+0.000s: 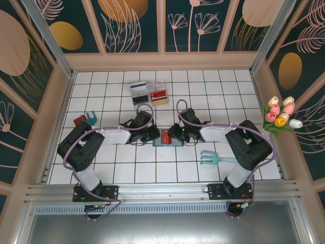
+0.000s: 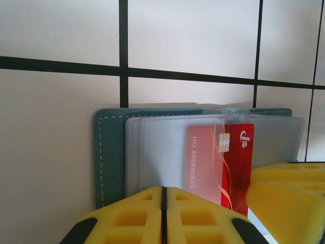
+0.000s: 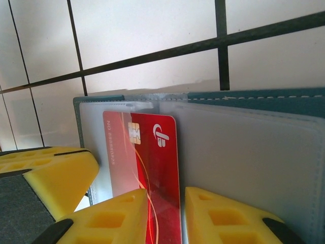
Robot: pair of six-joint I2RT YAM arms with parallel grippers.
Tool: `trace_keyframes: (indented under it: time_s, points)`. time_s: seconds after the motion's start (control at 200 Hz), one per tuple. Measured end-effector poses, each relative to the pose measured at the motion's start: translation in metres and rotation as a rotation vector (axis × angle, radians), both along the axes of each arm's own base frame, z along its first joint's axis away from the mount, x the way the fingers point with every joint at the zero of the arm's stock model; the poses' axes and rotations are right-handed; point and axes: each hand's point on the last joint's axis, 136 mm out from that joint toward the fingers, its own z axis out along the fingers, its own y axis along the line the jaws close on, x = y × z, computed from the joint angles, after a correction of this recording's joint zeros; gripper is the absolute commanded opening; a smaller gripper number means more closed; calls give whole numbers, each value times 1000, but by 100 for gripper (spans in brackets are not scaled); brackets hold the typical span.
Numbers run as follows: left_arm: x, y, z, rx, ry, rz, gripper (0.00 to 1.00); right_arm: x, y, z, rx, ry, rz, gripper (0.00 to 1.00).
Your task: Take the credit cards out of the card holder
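Note:
The red card is partly inside the clear sleeve, so I will use my right gripper to pinch its exposed edge [image 3: 176,160], pull it out and hand it to my left gripper.
The teal card holder [image 1: 172,142] lies open on the white tiles between both grippers. A red credit card [image 2: 223,162] sticks partly out of its clear sleeve, chip and logo uncovered. My left gripper [image 2: 163,195] is shut, its yellow tips together over the clear sleeve on the holder [image 2: 109,152] beside the card. My right gripper [image 3: 166,198] is open: one tip lies over the red card [image 3: 152,152], the other stands just past the card's edge on the holder [image 3: 264,99]. From above, the left gripper [image 1: 152,134] and right gripper [image 1: 179,134] meet over the red card [image 1: 165,135].
At the back a clear tray [image 1: 150,95] holds a white-grey striped card [image 1: 138,90] and red and gold cards [image 1: 160,95]. A light teal fork toy [image 1: 216,158] lies front right, another [image 1: 90,118] at the left. Flowers [image 1: 282,116] stand by the right wall.

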Motion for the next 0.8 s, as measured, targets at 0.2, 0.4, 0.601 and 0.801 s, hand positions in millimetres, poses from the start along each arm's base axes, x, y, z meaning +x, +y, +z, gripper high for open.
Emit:
trace_keyframes:
  time_s: [0.2, 0.4, 0.601, 0.801]
  points:
    - [0, 0, -1, 1, 1, 0, 11, 1, 3, -2, -3, -2, 20, 26]
    - [0, 0, 0, 0, 1, 0, 11, 1, 3, -4, -4, -3, 34, 18]
    - [0, 0, -1, 4, 0, 2, 12, 5, -4, -5, 5, 0, 23, 8]
    - [1, 1, 1, 5, -4, 4, 20, 5, -27, 7, 18, -28, -27, 1]
